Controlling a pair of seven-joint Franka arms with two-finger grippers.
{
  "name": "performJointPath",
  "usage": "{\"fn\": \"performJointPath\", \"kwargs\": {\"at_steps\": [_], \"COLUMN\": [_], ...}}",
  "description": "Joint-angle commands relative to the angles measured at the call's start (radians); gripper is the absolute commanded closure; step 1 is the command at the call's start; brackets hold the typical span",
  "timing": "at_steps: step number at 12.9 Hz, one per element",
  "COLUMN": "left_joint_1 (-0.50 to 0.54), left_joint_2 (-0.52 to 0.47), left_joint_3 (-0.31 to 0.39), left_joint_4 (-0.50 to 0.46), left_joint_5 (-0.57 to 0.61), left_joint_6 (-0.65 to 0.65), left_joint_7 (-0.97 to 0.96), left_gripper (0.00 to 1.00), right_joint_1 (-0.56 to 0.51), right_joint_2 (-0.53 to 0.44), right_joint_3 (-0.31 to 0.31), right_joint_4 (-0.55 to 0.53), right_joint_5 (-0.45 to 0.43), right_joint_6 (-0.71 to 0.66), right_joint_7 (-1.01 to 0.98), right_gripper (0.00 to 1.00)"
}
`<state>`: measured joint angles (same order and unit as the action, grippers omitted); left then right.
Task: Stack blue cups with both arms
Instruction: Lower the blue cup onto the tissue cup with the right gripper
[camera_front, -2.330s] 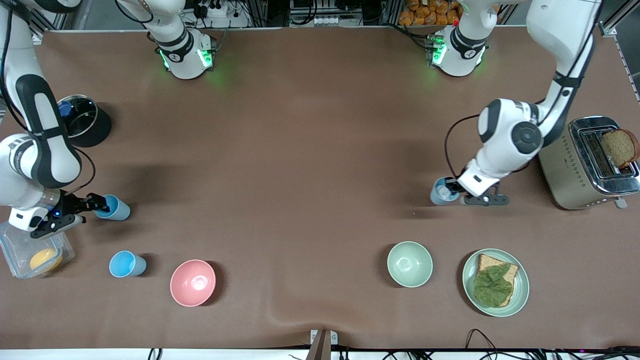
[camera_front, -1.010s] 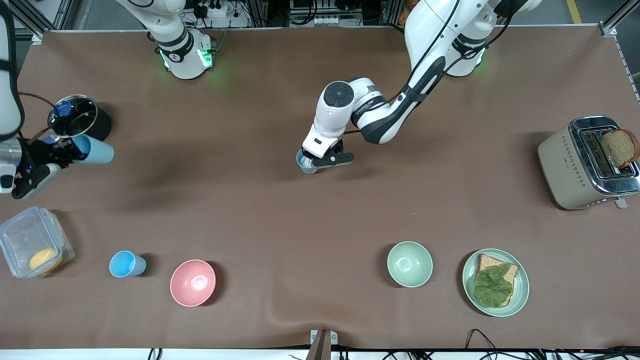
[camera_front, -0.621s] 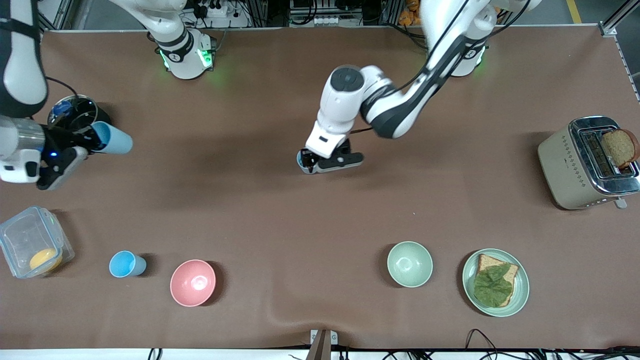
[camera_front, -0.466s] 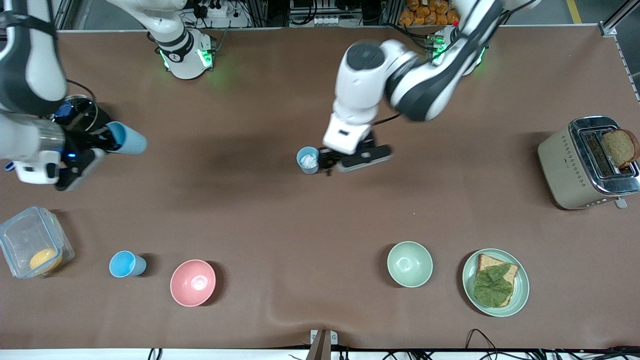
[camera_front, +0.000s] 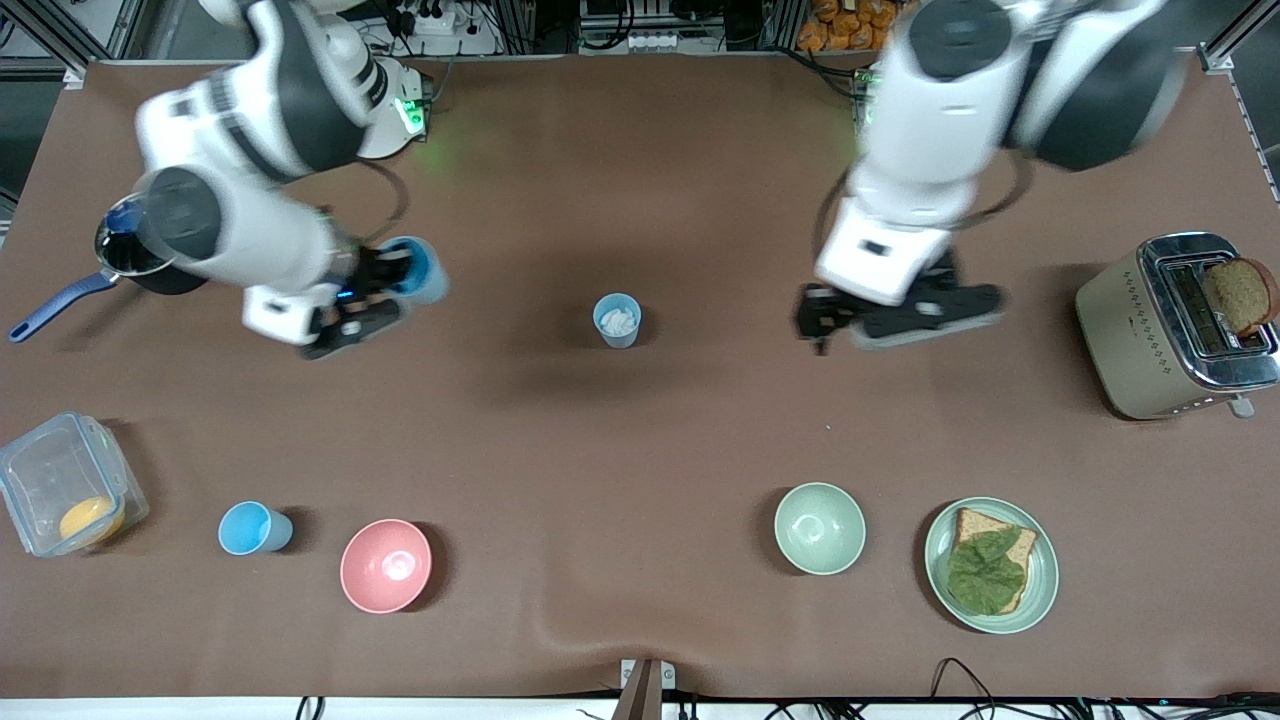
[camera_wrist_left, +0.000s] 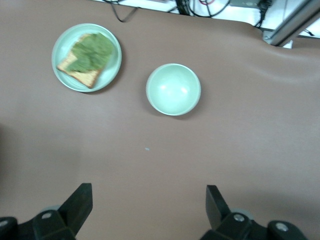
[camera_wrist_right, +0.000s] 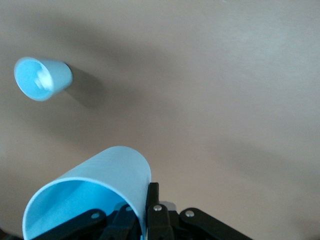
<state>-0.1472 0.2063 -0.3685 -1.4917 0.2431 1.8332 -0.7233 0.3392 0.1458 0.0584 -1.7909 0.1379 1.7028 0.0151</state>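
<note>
My right gripper should release the sky-blue cup inside the grey-blue cup (camera_front: 618, 311) (camera_wrist_right: 38, 80), which stands in the middle of the table for it. The sky-blue cup is held tilted over the table.
A grey-blue cup (camera_front: 617, 320) stands upright in the middle of the table with something white inside; it also shows in the right wrist view (camera_wrist_right: 42, 78). My right gripper (camera_front: 385, 277) is shut on the wall of a sky-blue cup (camera_front: 418, 270), held tilted in the air over the table toward the right arm's end from the standing cup. In the right wrist view the held cup (camera_wrist_right: 95, 192) fills the space at the gripper (camera_wrist_right: 145, 202). My left gripper (camera_front: 820, 318) is open and empty, over bare table toward the left arm's end. Its fingers (camera_wrist_left: 80, 202) stand wide apart. A third blue cup (camera_front: 253, 528) stands near the front edge.
A pink bowl (camera_front: 386, 565) stands beside the third cup. A pale green bowl (camera_front: 819, 528) and a plate of bread with lettuce (camera_front: 990, 565) stand near the front. A toaster (camera_front: 1175, 325) holds bread. A dark pan (camera_front: 135, 262) and a clear container (camera_front: 65, 497) are at the right arm's end.
My left gripper has left the grey-blue cup standing and moved up and toward the left arm's end. My right gripper has carried the sky-blue cup toward the middle.
</note>
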Motion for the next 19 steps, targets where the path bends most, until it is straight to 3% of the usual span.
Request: {"fn": "performJointPath", "kwargs": {"at_steps": [1,7,10,17,18,19], "left_joint_1": [0.153,0.103,0.107,0.097,0.097,0.097], "left_joint_2": [-0.100,-0.192,-0.229,-0.271,-0.271,-0.271], "left_joint_3": [-0.024,0.190,0.241,0.275,0.281,0.292], "left_joint_4": [-0.013,-0.012,-0.019,-0.021,-0.021,-0.022], "left_joint_5": [-0.106,-0.191,-0.238,-0.228,-0.229,-0.229], "left_joint_6": [-0.048,-0.206,-0.250,-0.255,-0.264,-0.272], "left_joint_7": [0.195,0.454,0.508,0.522,0.556,0.585], "left_gripper": [0.00,0.00,0.00,0.00,0.00,0.00], "right_joint_1": [0.120,0.331,0.360,0.382,0.380,0.373], "right_joint_2": [0.044,0.194,0.238,0.284,0.282,0.282], "right_joint_3": [-0.015,-0.015,-0.015,-0.017,-0.018,-0.018], "right_joint_4": [-0.016,-0.010,-0.008,-0.004,-0.002,0.001], "right_joint_5": [0.006,0.011,0.009,0.008,0.008,0.008], "right_joint_6": [0.096,0.357,0.435,0.492,0.483,0.477], "right_joint_7": [0.237,0.829,0.890,0.890,0.890,0.898], "right_gripper": [1.00,1.00,1.00,1.00,0.88,0.24]}}
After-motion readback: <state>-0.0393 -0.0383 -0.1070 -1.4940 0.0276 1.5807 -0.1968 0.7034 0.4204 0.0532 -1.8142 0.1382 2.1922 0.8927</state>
